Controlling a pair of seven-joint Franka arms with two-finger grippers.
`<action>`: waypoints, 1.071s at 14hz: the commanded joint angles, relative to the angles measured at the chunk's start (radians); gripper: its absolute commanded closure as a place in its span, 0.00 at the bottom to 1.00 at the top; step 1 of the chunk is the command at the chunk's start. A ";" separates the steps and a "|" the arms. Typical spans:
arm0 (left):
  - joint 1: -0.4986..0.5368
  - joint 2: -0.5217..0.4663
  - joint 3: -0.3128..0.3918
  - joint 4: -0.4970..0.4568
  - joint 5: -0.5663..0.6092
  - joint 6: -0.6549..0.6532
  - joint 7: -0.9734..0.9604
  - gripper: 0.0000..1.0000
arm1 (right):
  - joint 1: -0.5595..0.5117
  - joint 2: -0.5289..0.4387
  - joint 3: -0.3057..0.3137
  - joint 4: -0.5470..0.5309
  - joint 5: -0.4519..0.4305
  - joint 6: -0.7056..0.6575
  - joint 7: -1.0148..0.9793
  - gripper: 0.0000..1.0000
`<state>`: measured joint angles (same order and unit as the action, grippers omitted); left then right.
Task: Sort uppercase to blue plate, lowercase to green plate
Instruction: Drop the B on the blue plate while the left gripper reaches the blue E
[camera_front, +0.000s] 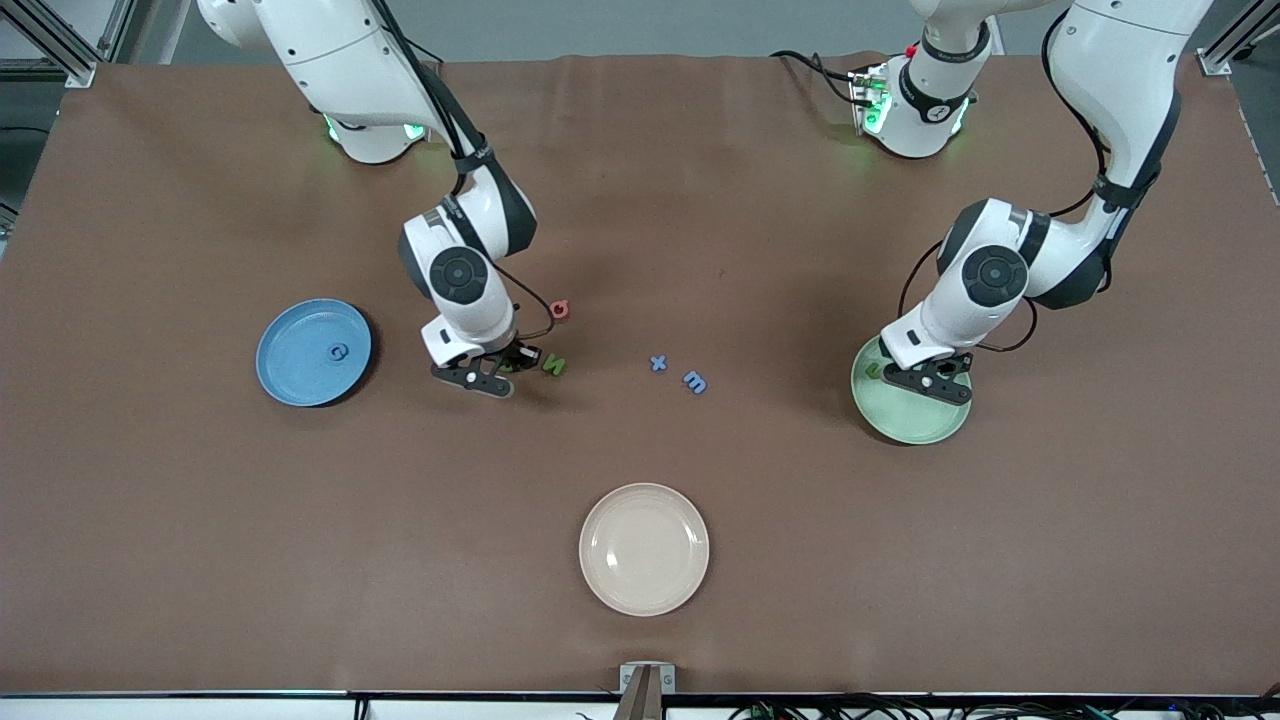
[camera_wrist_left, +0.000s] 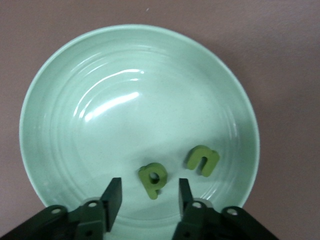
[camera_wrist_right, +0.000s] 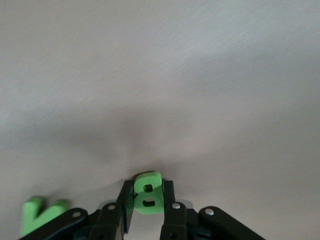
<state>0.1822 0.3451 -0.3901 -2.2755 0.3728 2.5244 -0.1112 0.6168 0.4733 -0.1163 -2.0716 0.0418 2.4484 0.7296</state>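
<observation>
I need to let go of the green B, now low beside the green N, with my right gripper on the blue plate (camera_front: 324, 338), close to the blue G.
My right gripper (camera_wrist_right: 148, 200) is shut on the green B (camera_wrist_right: 148, 192), low at the table beside the green N (camera_front: 553, 367) (camera_wrist_right: 37, 212). The red-pink Q (camera_front: 560, 310) lies a little farther from the front camera. A blue G (camera_front: 339, 351) rests in the blue plate (camera_front: 295, 375). My left gripper (camera_wrist_left: 149, 197) stands open just above the green plate (camera_wrist_left: 125, 100) (camera_front: 915, 422). The green p (camera_wrist_left: 154, 179) lies flat on that plate between the fingers (camera_wrist_left: 112, 197), untouched, with the green n (camera_wrist_left: 202, 160) beside it. The blue x (camera_front: 657, 363) and blue m (camera_front: 694, 381) lie mid-table.
A cream plate (camera_front: 643, 548) with nothing in it sits near the front edge of the brown table. Both arm bases stand along the table's back edge. Bare brown table surrounds the loose letters.
</observation>
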 joint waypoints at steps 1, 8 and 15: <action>0.007 -0.031 -0.042 -0.015 0.015 0.008 -0.014 0.01 | -0.109 -0.119 0.007 -0.035 0.000 -0.116 -0.166 1.00; -0.091 0.015 -0.150 0.106 0.014 -0.001 -0.299 0.01 | -0.386 -0.278 0.007 -0.212 -0.002 -0.140 -0.606 0.99; -0.305 0.130 -0.148 0.266 0.017 -0.003 -0.383 0.01 | -0.578 -0.300 0.007 -0.272 -0.003 -0.129 -0.871 0.33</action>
<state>-0.0936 0.4158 -0.5422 -2.0718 0.3728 2.5304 -0.4842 0.0692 0.2149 -0.1284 -2.3077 0.0403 2.3073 -0.1071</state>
